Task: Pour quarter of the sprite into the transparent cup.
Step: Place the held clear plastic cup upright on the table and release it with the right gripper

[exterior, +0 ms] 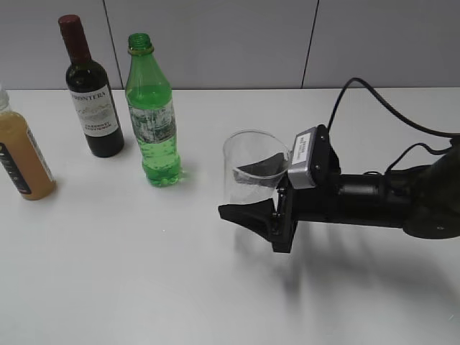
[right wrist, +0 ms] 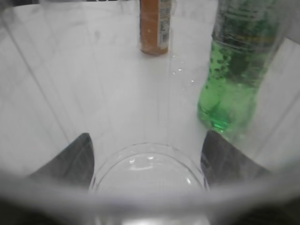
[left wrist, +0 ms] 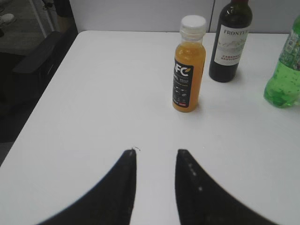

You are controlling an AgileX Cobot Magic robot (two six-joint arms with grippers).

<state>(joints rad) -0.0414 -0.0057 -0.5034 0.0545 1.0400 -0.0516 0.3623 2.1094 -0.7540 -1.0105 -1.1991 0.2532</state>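
Observation:
Next, my right gripper sets the transparent cup down on the bare table (exterior: 187, 238) just in front of the sprite.
The sprite (exterior: 153, 129) is a tall green bottle with a green cap, standing upright at the back of the white table; it also shows in the left wrist view (left wrist: 283, 79) and the right wrist view (right wrist: 234, 70). The transparent cup (exterior: 248, 162) is held up off the table to its right, nearer the front. My right gripper (exterior: 231, 192) reaches in level from the right, one finger before the cup and one behind it. In the right wrist view the cup (right wrist: 150, 173) fills the space between the fingers of this gripper (right wrist: 147, 135), shut on it. My left gripper (left wrist: 157, 152) hovers open over bare table, holding nothing.
A dark wine bottle (exterior: 90, 93) stands just left of the sprite, and an orange juice bottle (exterior: 21, 158) with a white cap (left wrist: 193, 22) stands at the far left. The table's left edge (left wrist: 42, 108) drops off beside the left gripper.

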